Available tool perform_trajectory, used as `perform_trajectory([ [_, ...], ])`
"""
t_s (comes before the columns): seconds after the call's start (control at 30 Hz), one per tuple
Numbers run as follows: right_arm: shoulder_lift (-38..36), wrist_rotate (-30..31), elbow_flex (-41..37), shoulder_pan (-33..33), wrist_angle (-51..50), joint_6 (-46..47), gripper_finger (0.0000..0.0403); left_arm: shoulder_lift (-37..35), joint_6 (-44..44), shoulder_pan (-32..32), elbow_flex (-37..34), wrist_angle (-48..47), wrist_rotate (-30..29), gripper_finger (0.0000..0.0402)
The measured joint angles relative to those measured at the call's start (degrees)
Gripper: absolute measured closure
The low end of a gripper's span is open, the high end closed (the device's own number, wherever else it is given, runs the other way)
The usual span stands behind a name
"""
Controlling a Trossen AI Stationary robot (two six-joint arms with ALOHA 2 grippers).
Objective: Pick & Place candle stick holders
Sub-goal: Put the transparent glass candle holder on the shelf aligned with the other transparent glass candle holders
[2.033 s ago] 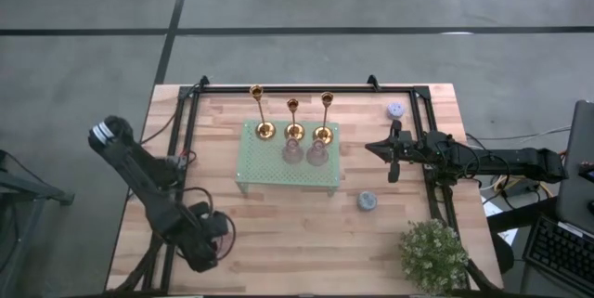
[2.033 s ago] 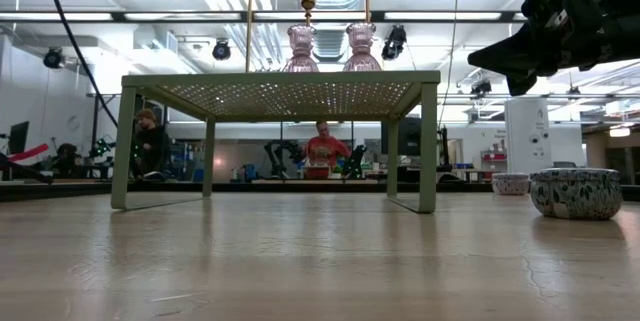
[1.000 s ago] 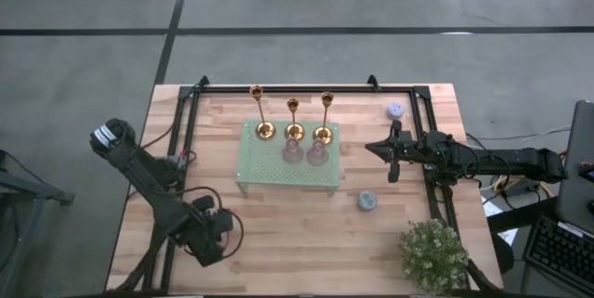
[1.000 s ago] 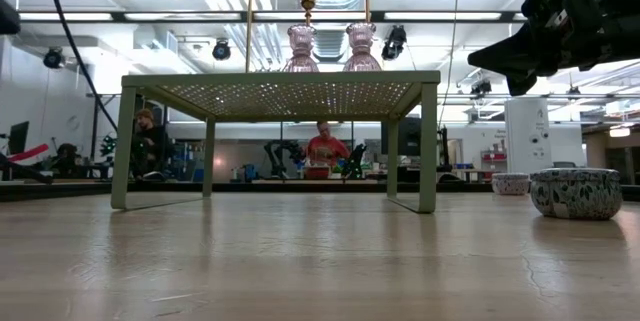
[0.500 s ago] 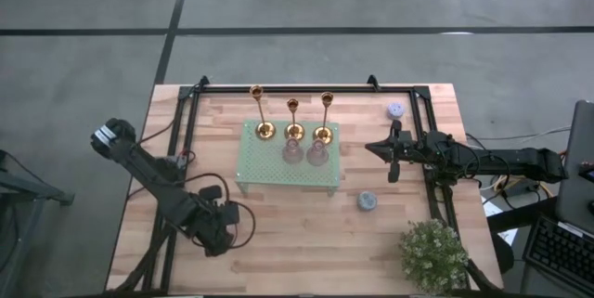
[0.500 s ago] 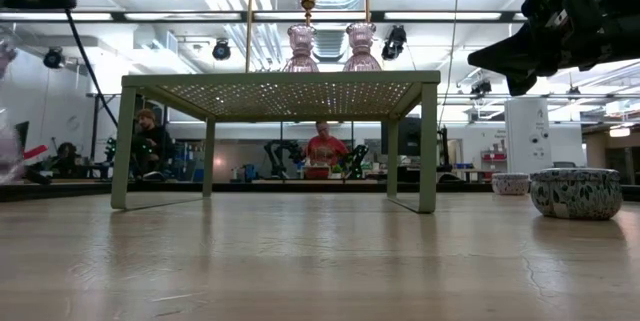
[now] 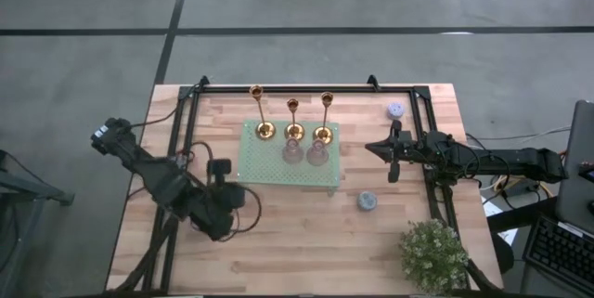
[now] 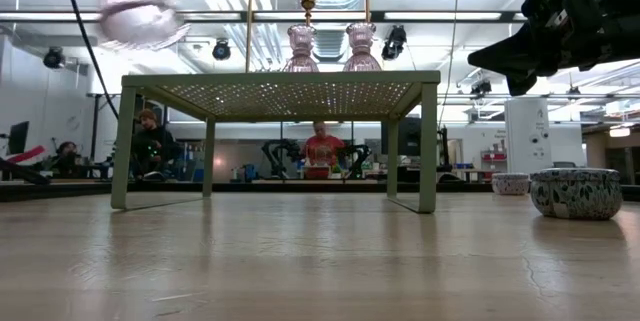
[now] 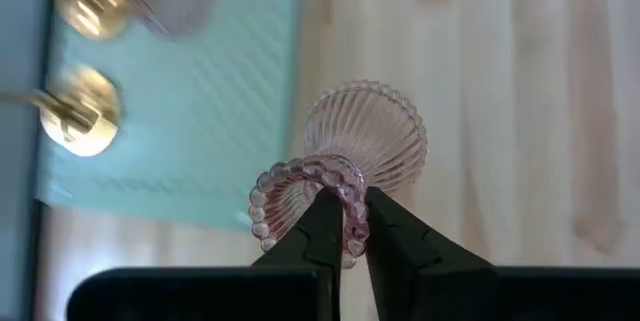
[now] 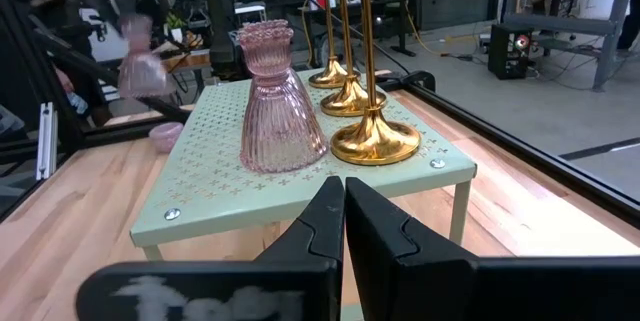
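Observation:
Next, my left gripper releases the pink glass holder on the stand (image 7: pixel 268 153) (image 9: pixel 172 101), in front of the stand's nearest gold holder.
Three gold candle stick holders (image 7: pixel 294 131) stand on their round bases along the far side of a pale green perforated stand (image 7: pixel 264 170). Two pink ribbed glass holders (image 7: pixel 304 152) stand just in front of them. My left gripper (image 7: pixel 229 200) hovers by the stand's near left corner, shut on a third pink ribbed glass holder (image 9: pixel 368 139). That holder shows blurred, high at the left, in the low view (image 8: pixel 135 11). My right gripper (image 7: pixel 375 148) waits shut and level to the right of the stand, touching nothing (image 10: pixel 343 201). My left gripper pinches the pink holder's beaded rim (image 9: pixel 349 223) between its two fingers. One finger seems to be inside the ring and the other outside. The fingers slant down from above. The holder hangs below them, flared ribbed body away from the fingers, lifted clear of the table.
A lavender piece (image 7: pixel 396 110) lies at the far right and a blue patterned pot (image 7: pixel 367 200) at the near right of the stand. A potted plant (image 7: pixel 432 253) sits at the near right corner. A black rail frame (image 7: pixel 190 117) borders the table. People sit in the room behind.
My left gripper has risen from the table's near left and swung toward the green stand, rolling as it went. It has stayed shut on the pink glass holder. The holder is now lifted high and has come into the low view at its upper left.

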Motion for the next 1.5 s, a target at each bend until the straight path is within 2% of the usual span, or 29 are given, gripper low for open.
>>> perform_trajectory([
  [0.17, 0.0, 0.0, 0.0, 0.0, 0.0, 0.0, 0.0394, 0.0, 9.0, 5.4, 2.9, -0.2, -1.9, 0.0372],
  [0.47, 0.0, 0.0, 0.0, 0.0, 0.0, 0.0, 0.0394, 0.2, 22.4, 19.0, 3.0, -0.2, -2.0, 0.0371],
  [0.77, 0.0, 0.0, 0.0, 0.0, 0.0, 0.0, 0.0394, 2.3, 35.0, 29.3, 3.1, 0.2, 1.7, 0.0370],
  [1.0, 0.0, 0.0, 0.0, 0.0, 0.0, 0.0, 0.0394, 4.9, 40.2, 30.9, 3.5, 0.9, 2.5, 0.0370],
  [1.5, 0.0, 0.0, 0.0, 0.0, 0.0, 0.0, 0.0394, 7.7, 42.3, 30.9, 5.4, 1.0, 3.1, 0.0367],
])
